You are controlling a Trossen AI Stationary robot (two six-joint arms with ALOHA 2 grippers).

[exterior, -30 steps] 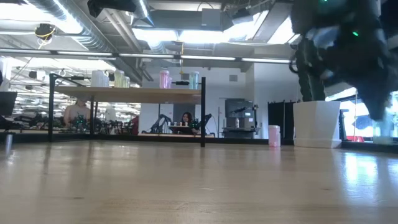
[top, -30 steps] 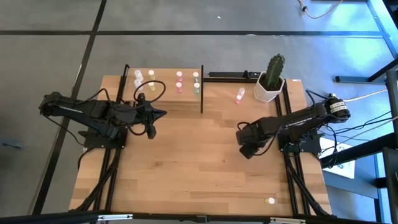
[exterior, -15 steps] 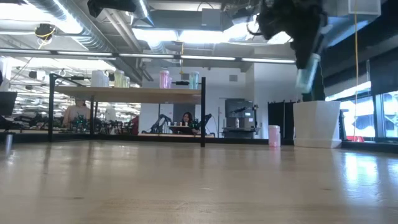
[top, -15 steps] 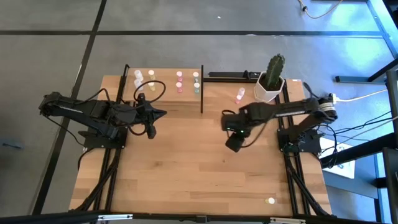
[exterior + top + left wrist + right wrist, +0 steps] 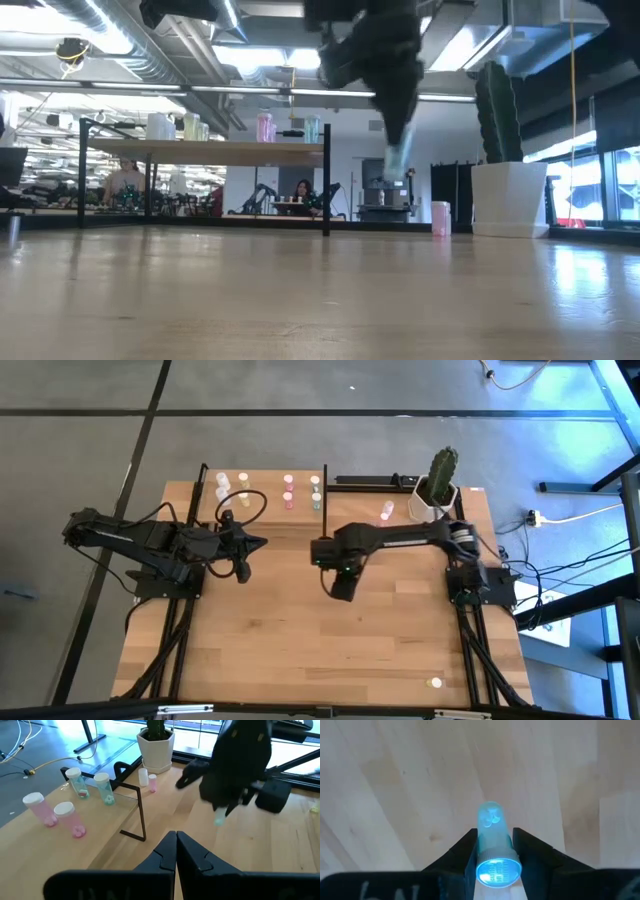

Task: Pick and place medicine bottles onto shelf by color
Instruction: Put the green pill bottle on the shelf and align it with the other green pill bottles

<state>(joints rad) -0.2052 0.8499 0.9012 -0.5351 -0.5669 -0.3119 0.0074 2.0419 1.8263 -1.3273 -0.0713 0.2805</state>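
Note:
My right gripper has the pale green bottle. It will let go of it on the bare wood (image 5: 328,597) in front of the black post.
My right gripper (image 5: 336,563) hangs over the middle of the table, pointing down, shut on a pale green medicine bottle (image 5: 397,155). The shelf (image 5: 262,518) stands at the far left. On it stand white (image 5: 222,482), yellow (image 5: 243,482), pink (image 5: 288,490) and green (image 5: 316,491) bottles. A pink bottle (image 5: 385,513) stands on the table by the cactus pot. Another bottle (image 5: 435,682) stands near the front right edge. My left gripper (image 5: 262,542) waits shut in front of the shelf, holding nothing. My right gripper pinches the bottle's cap end (image 5: 495,856) between its two fingers (image 5: 466,854). The fingers come from above and point down. The bottle hangs below them, roughly upright with its cap up, well clear of the table (image 5: 397,172).
A white pot with a green cactus (image 5: 436,492) stands at the far right. A black post (image 5: 324,505) marks the shelf's right end. Bare wood stretches across the middle and near half of the table (image 5: 300,650).
My right gripper has carried the bottle from the table's right side toward its left, to the middle, rising a little and rolling about its downward line. The bottle has stayed in its fingers, clear of the table.

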